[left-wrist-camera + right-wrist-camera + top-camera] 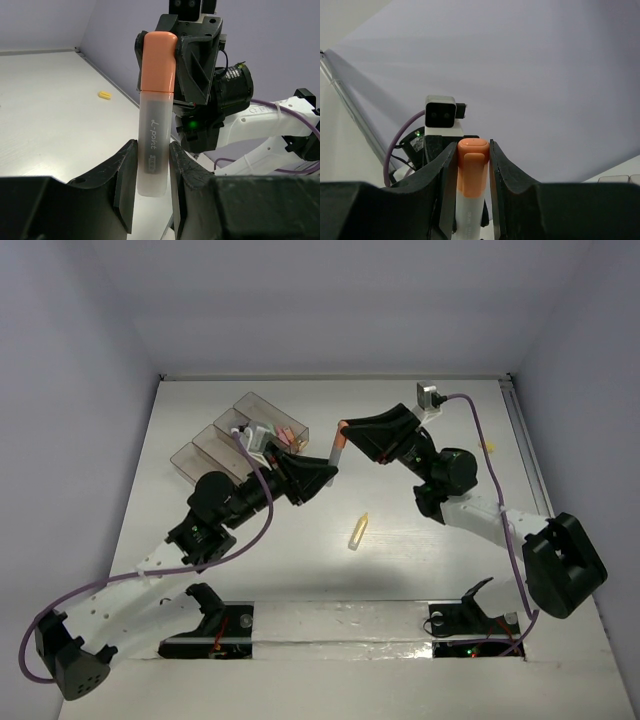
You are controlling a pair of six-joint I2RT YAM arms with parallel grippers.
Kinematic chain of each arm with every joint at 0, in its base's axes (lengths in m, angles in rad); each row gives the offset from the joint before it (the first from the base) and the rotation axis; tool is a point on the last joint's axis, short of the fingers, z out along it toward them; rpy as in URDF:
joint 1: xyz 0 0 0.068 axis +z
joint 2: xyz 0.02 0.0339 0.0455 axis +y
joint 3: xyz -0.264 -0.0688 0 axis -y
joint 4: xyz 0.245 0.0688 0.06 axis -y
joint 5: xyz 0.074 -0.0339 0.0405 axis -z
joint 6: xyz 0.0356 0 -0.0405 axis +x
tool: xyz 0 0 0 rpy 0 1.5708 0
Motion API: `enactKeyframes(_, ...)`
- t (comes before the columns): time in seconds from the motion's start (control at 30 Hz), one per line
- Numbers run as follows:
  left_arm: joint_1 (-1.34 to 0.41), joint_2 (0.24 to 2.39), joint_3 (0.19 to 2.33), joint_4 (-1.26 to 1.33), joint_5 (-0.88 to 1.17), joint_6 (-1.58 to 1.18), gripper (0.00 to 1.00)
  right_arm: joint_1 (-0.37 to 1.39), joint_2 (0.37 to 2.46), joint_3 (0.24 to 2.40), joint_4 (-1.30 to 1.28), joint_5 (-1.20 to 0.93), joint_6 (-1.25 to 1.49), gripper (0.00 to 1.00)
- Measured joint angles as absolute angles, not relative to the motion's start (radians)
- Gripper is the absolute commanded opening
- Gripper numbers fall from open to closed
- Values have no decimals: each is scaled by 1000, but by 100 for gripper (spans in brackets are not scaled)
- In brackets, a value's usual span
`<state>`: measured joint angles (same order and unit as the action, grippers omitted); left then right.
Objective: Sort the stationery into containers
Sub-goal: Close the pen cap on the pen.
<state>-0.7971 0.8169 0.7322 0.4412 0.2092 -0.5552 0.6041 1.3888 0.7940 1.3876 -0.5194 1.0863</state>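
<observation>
My left gripper is going to place the white pen, now held above the table's middle. I will put it down in an inner section of the clear brownish containers (pixel 243 468), toward the section's near end.
A white pen with an orange-pink cap (pixel 337 447) is held in the air between both grippers, above the table's middle. My left gripper (pixel 329 472) is shut on its white lower body (pixel 154 150). My right gripper (pixel 346 429) is shut on the cap (pixel 472 155). A yellow stick (pixel 358 531) lies on the table in front of them. The clear brownish containers (pixel 222 439) stand at the far left, with pink sticks (pixel 286 433) in one compartment. The lilac rolls are out of view.
A small yellow piece (pixel 487 447) lies near the right wall and also shows in the left wrist view (pixel 104 94). A rail (pixel 523 440) runs along the table's right edge. Container corners (pixel 620 178) show in the right wrist view.
</observation>
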Motion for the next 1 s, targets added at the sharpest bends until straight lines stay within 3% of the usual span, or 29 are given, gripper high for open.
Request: enactKeyframes(1.0, -744, 843, 775, 368, 252, -508, 0, 650, 1372, 723, 1432, -414, 864, 0)
